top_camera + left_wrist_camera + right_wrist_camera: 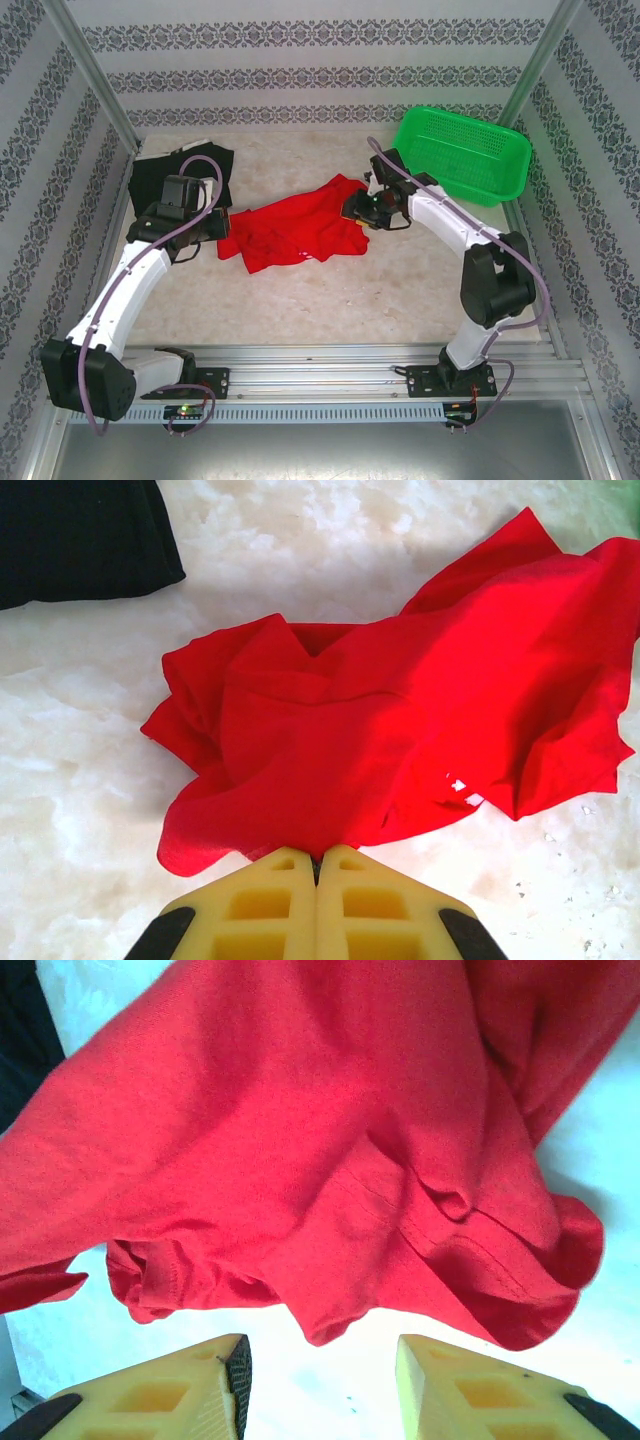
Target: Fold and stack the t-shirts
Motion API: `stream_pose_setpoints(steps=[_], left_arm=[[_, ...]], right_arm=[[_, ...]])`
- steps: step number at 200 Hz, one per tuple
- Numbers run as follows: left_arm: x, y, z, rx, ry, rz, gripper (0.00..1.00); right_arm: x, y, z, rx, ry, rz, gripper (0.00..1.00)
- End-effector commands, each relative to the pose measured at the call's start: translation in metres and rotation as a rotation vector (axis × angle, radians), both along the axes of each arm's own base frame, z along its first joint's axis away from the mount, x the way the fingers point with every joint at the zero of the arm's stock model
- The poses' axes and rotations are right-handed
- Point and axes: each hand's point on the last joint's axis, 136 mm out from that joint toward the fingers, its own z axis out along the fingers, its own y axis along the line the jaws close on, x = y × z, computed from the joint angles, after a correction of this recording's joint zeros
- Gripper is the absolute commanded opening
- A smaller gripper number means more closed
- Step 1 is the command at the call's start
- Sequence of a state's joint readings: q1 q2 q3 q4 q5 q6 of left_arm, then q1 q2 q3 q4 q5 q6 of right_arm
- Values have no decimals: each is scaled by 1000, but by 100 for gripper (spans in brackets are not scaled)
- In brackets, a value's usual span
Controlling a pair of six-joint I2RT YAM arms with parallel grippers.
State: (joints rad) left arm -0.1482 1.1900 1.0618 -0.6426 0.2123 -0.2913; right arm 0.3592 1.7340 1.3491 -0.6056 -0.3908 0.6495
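The red t-shirt lies crumpled with only its shoulder area in my left gripper, so my right gripper will pinch the t-shirt's red fold (pixel 325 1310) before both grippers lift and stretch the t-shirt.
The red t-shirt (pixel 295 232) lies crumpled in the middle of the table. My left gripper (pixel 215 228) is at its left edge. In the left wrist view the yellow fingers (pixel 270 900) are pressed together, and the gripper (pixel 317 858) holds the red cloth (pixel 400 720) near its shoulder. My right gripper (pixel 352 210) is at the shirt's right side. It stands open (pixel 320 1355), and a red fold (pixel 335 1325) hangs just ahead of the gap, apart from both fingers. The black t-shirt (pixel 160 170) lies folded at the back left (pixel 80 535), partly hidden by the left arm.
A green mesh basket (pixel 462 152) stands at the back right corner. Patterned walls and metal posts close in the table on three sides. Bare marble-look tabletop (pixel 330 300) spreads in front of the red shirt.
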Motion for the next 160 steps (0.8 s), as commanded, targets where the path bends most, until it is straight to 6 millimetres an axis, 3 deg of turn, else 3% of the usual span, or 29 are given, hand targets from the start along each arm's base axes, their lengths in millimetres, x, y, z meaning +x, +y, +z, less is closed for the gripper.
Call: stream_pose_setpoints(steps=[1,47,101,139,160], left_arm=[[9,1,12,1,-37,-12,0],[10,1,13,2,-38,-12,0],[6,1,13,1,-41,-8,0],[4,3,13,14,-42,-9,0],[3,8,16,33,-47,-1,0]], right_arm=[[0,-2,-25,-17,49,-12,45],[4,25,-44,32,115,-25,45],[9,34,-60,87,153,-170,45],[14,23,-76,56,171,-258,28],[20,4,-59,24,110,-308,13]])
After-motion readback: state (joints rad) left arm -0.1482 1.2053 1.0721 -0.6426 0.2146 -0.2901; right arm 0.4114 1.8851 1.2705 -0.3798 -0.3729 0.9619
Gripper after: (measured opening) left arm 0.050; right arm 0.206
